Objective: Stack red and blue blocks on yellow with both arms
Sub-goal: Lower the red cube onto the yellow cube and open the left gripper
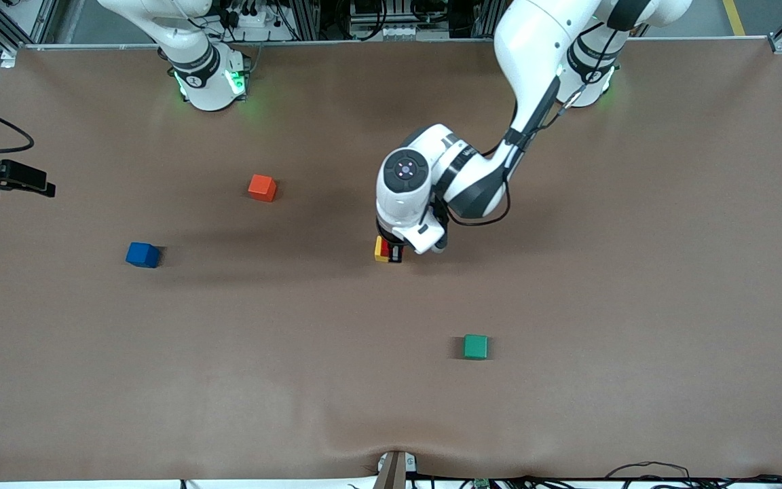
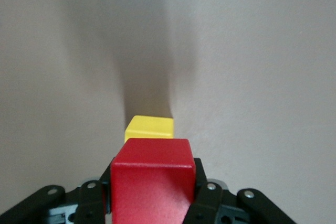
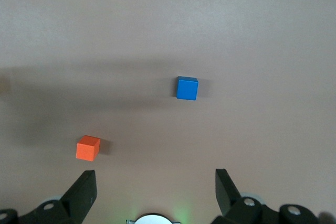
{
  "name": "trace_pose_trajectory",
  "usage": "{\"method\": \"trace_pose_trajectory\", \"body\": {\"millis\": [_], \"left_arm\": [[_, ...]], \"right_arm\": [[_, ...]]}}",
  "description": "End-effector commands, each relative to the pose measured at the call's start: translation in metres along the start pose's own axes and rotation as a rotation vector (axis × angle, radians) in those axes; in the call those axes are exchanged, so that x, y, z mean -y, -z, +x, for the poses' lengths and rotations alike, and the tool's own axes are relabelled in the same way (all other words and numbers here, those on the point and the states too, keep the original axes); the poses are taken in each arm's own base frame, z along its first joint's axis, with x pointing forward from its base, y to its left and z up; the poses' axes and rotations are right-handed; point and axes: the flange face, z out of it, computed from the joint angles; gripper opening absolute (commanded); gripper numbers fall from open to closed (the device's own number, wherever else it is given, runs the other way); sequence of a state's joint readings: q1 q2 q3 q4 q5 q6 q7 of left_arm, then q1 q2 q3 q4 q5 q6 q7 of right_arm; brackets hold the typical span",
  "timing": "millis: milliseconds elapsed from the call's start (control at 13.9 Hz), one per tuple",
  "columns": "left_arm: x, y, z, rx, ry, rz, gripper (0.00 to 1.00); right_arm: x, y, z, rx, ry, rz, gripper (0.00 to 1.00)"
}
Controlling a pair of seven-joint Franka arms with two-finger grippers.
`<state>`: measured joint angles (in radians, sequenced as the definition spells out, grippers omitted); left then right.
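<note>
The robot's left gripper will let go of the red block squarely on top of the yellow block (image 1: 386, 244) (image 2: 149, 142) in the middle of the table.
My left gripper (image 1: 392, 253) is shut on the red block (image 2: 152, 182), its black fingers (image 2: 210, 203) pressed on two opposite sides. The red block (image 1: 387, 247) hangs right over the yellow block (image 1: 380, 250) in mid-table and covers most of it. Only a yellow strip (image 2: 149, 127) shows past the red edge, and I cannot tell whether the two touch. The blue block (image 1: 142, 255) lies alone toward the right arm's end (image 3: 187, 88). My right gripper (image 3: 155, 174) waits open and empty high over the table near its base.
An orange-red cube (image 1: 262, 188) (image 3: 87, 148) sits farther from the front camera than the blue block. A green cube (image 1: 476, 346) lies nearer to the front camera than the yellow block. A black device (image 1: 7, 178) juts in at the right arm's end.
</note>
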<state>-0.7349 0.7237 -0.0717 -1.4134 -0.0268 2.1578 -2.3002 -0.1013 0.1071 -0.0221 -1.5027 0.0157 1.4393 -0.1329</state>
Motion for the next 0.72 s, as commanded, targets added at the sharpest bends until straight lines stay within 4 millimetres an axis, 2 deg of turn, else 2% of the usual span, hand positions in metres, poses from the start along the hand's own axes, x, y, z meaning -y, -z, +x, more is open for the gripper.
{"method": "trace_pose_trajectory", "body": {"millis": [0,144,361,505,649], "left_arm": [[-0.003,0.002,-0.013,0.005,0.021,-0.005,0.00],[-0.002,-0.010,-0.021,0.001,0.028,-0.004,0.00],[-0.001,-0.024,-0.017,-0.035,0.027,0.006,0.00],[0.007,-0.026,-0.024,-0.053,0.007,-0.003,0.00],[0.006,-0.027,-0.023,-0.060,0.009,-0.006,0.00]], "right_arm": [[-0.002,0.005,0.002,-0.007,0.005,0.015,1.00],[-0.002,0.004,0.002,-0.006,0.005,0.015,1.00],[-0.004,0.004,0.002,-0.004,0.002,0.016,1.00],[-0.005,0.003,0.002,-0.003,-0.001,0.016,1.00],[-0.004,0.003,0.002,-0.003,0.001,0.016,1.00]]}}
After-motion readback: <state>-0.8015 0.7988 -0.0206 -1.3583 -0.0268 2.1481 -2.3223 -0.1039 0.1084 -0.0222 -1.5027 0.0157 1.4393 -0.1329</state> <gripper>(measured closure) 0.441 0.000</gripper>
